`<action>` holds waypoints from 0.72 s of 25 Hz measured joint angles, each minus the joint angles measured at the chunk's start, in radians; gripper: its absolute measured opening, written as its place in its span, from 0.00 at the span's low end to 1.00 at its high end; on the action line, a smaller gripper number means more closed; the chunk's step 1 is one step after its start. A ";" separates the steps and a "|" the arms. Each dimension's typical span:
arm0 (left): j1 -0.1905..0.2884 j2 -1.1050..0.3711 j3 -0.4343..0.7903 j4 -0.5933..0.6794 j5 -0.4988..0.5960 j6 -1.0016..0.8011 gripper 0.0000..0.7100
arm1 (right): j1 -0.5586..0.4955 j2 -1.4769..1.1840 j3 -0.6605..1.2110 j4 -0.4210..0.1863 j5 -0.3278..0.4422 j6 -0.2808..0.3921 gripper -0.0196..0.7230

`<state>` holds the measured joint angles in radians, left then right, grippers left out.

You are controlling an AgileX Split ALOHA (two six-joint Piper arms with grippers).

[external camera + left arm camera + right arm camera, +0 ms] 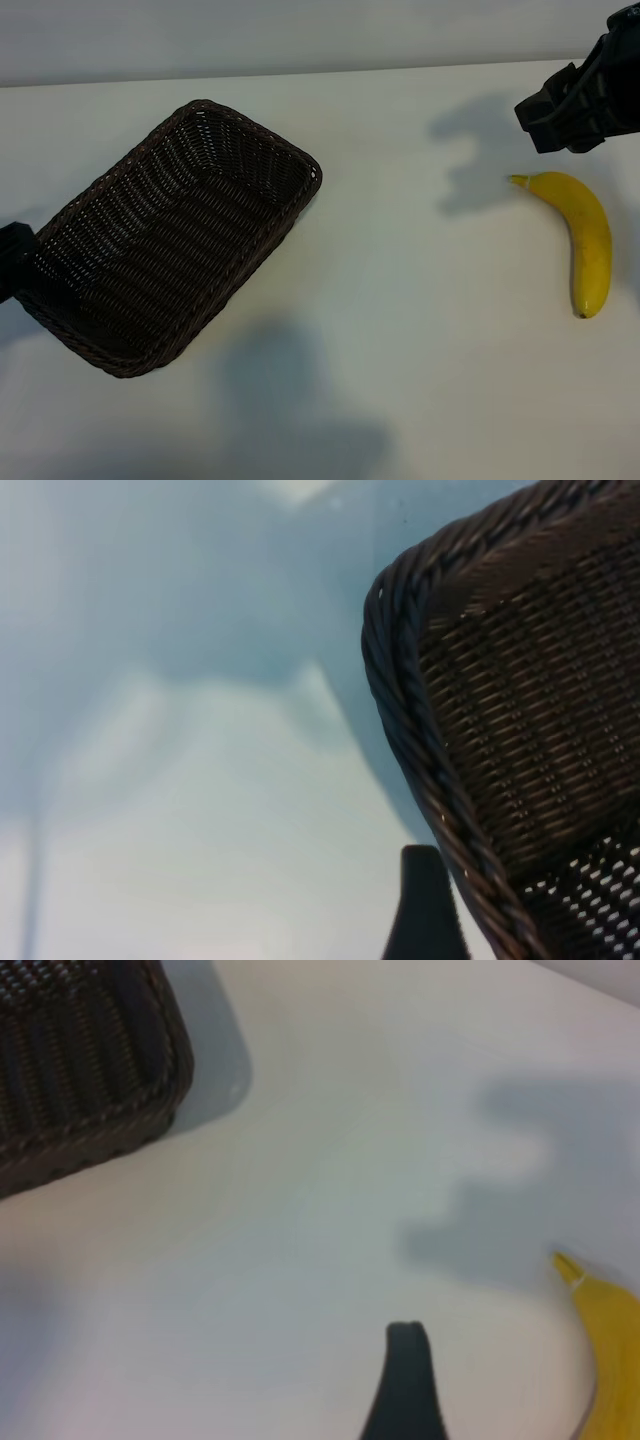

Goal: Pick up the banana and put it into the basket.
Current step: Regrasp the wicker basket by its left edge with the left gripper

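Observation:
Next, my left gripper closes on the rim of the basket's short side (43, 322) (452, 805), which is the short side that lies farthest away from the banana.
The yellow banana (590, 240) lies on the white table at the right, its stem pointing toward the far left. My right gripper (575, 110) hovers open just beyond the stem end, with nothing in it. In the right wrist view one dark finger (407, 1380) shows, with the banana (610, 1350) off to its side. The dark-brown wicker basket (262, 135) sits at the left, turned at an angle, and nothing lies inside it. My left gripper (12, 262) is at the picture's left edge, right against the basket's near-left corner. The left wrist view shows the basket's rim (395, 700) close up.
White table (400, 330) stretches between the basket and the banana, crossed by arm shadows. A pale wall runs along the table's far edge. The right wrist view shows the basket's corner (80, 1070) farther off.

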<state>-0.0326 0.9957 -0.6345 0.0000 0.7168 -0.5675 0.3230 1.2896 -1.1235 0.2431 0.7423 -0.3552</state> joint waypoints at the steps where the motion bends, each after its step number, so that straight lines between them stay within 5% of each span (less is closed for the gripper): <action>1: 0.000 0.016 0.000 0.000 -0.008 -0.002 0.77 | 0.000 0.000 0.000 0.000 0.000 0.000 0.81; 18: 0.000 0.128 0.098 0.045 -0.125 -0.138 0.77 | 0.000 0.000 0.000 0.000 0.001 0.000 0.81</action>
<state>-0.0326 1.1233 -0.5367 0.0446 0.5914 -0.7052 0.3230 1.2896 -1.1235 0.2431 0.7433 -0.3552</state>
